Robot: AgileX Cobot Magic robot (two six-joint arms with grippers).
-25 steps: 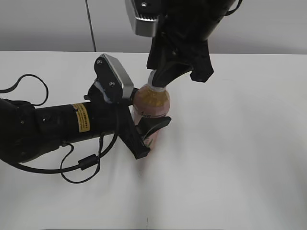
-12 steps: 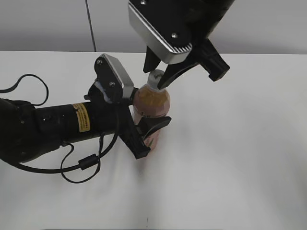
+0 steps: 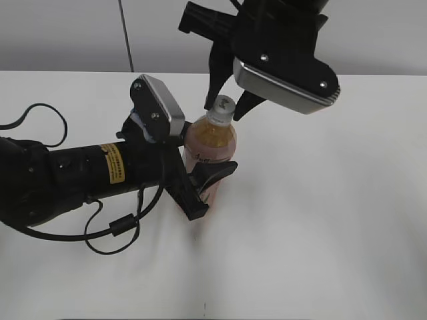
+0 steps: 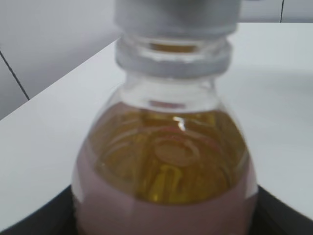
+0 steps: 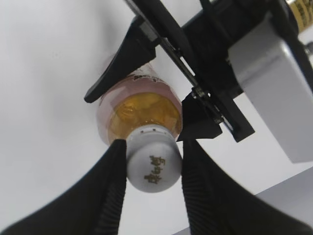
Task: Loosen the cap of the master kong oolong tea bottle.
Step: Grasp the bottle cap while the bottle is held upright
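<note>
I can see the white cap on the bottle's neck between my right gripper's turned fingers, so next I open that gripper, lift clear, turn back and regrip the cap (image 3: 223, 105).
The master kong oolong tea bottle (image 3: 210, 143) is held slightly tilted above the white table, amber tea above a pink label. My left gripper (image 3: 208, 190) is shut on its body; in the left wrist view the bottle (image 4: 166, 171) fills the frame. The white cap (image 3: 221, 107) sits on the neck. My right gripper (image 3: 225, 107) comes down from above and is shut on the cap (image 5: 153, 166), one black finger (image 5: 110, 196) on each side. The right wrist view also shows the bottle's shoulder (image 5: 144, 115) and the left gripper's fingers (image 5: 122, 58) around it.
The white table (image 3: 333, 220) stretches to the right and front of the bottle. The left arm (image 3: 80, 177) with its cables lies across the left side. A grey wall (image 3: 67, 33) stands behind the table.
The right wrist has turned about the cap; its camera housing swung from the left side to the right. The bottle and the left gripper have stayed in place.
</note>
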